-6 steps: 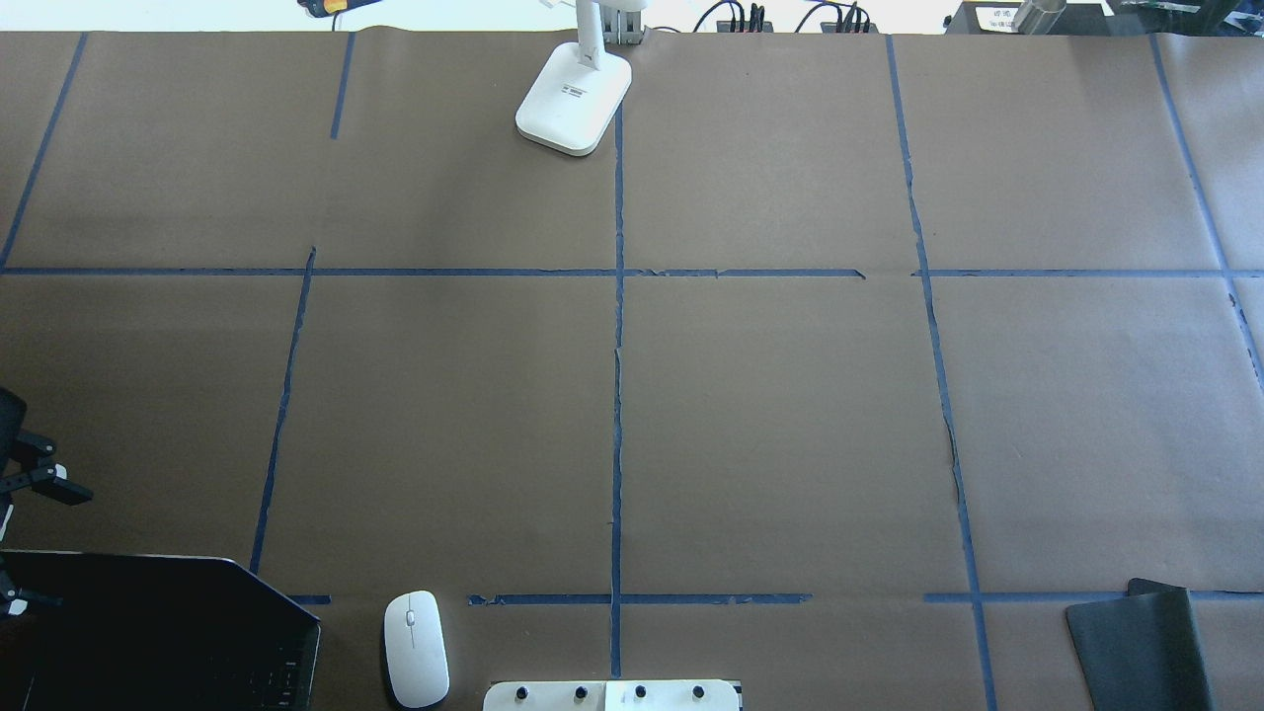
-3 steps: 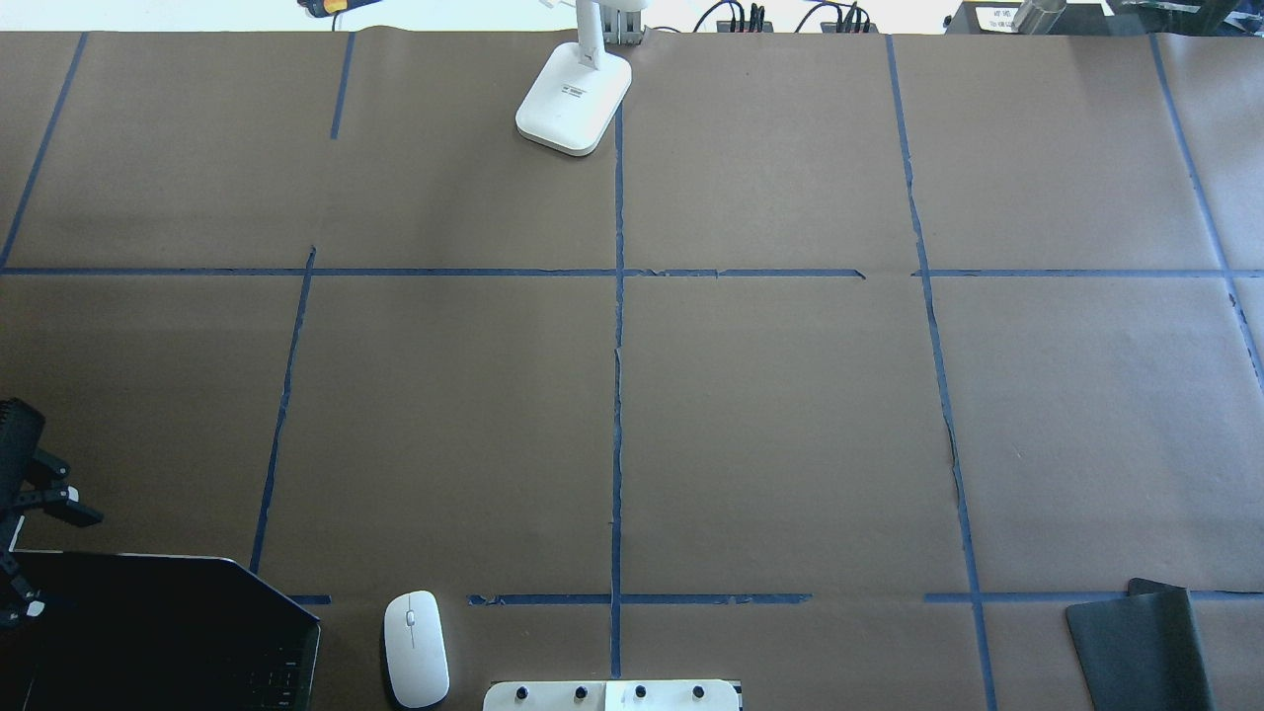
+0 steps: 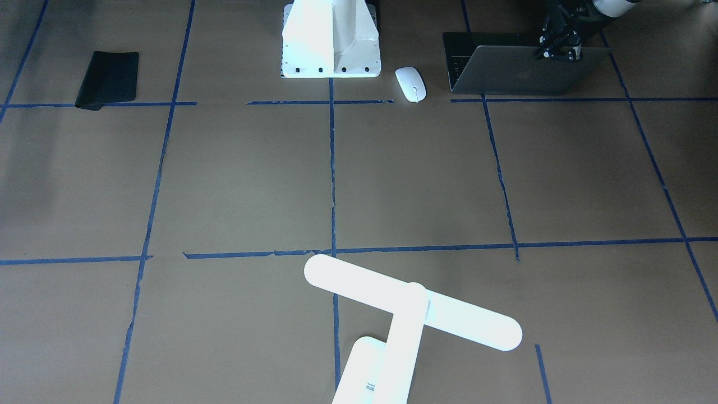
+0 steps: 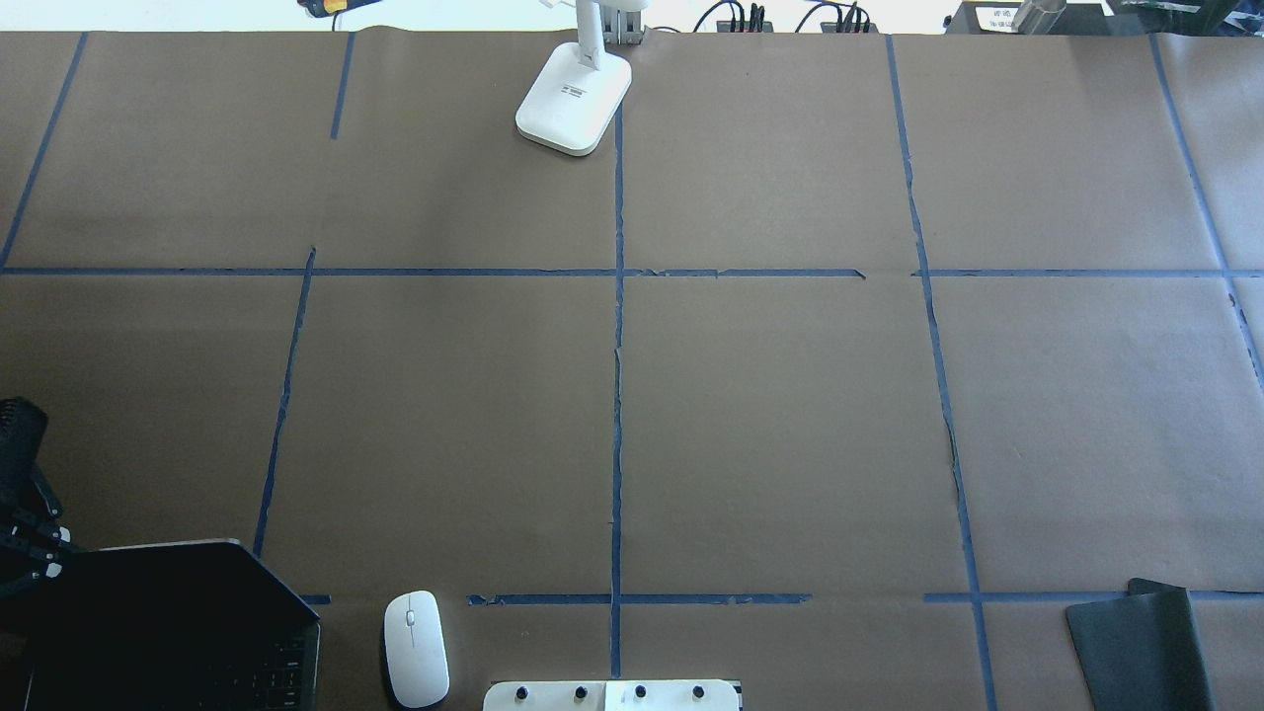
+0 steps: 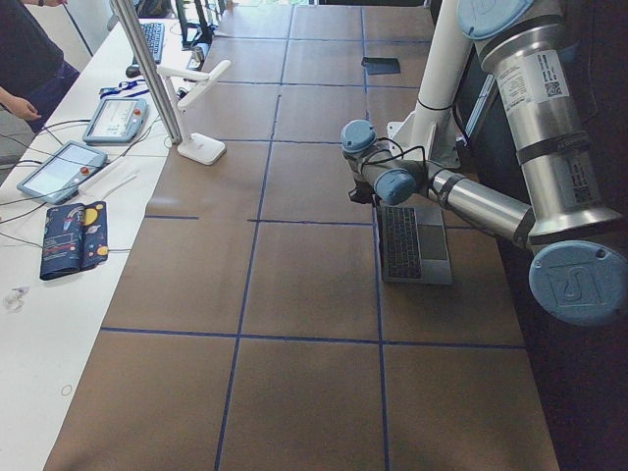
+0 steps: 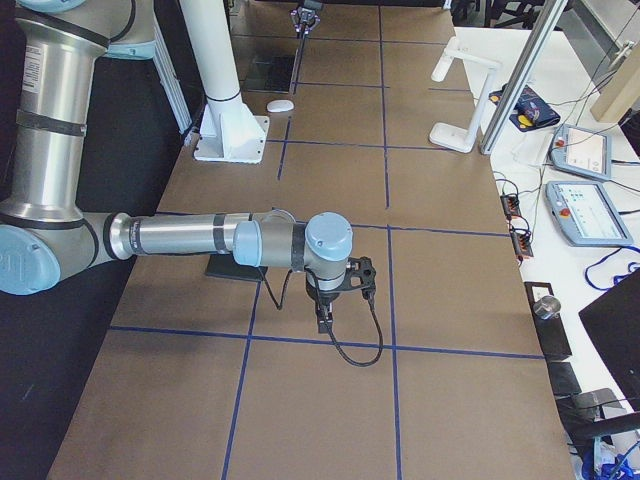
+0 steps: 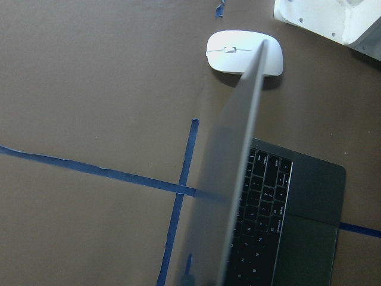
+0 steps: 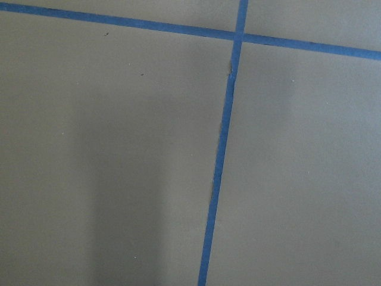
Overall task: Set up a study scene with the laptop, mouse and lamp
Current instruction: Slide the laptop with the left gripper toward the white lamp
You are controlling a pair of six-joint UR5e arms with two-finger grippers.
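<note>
Next, my left gripper releases the dark-grey laptop across the blue tape line [image 3: 427,232] in front of the white lamp.
The dark-grey laptop [image 3: 521,76] stands part open at the table's near-left corner, its lid back facing the front camera. It also shows in the overhead view [image 4: 168,622] and, with its keys, in the left wrist view [image 7: 268,208]. My left gripper [image 3: 557,50] straddles the lid's top edge and is shut on it; it also shows overhead [image 4: 44,555]. The white mouse [image 4: 416,647] lies just right of the laptop. The white lamp [image 4: 573,99] stands at the far edge, its T-shaped head [image 3: 412,303] over the table. My right gripper [image 6: 325,315] hangs wide open over bare table.
The white boxy pedestal [image 3: 331,39] with bolt holes stands beside the mouse. A black mat [image 4: 1141,647] lies at the near right. Blue tape lines [image 4: 617,395] divide the brown table. A side bench with tablets [image 5: 108,123] runs beyond the far edge.
My left gripper has come down from above the laptop's far side onto the lid's top edge and its fingers have drawn together. The lid's top edge has shifted slightly away from me.
</note>
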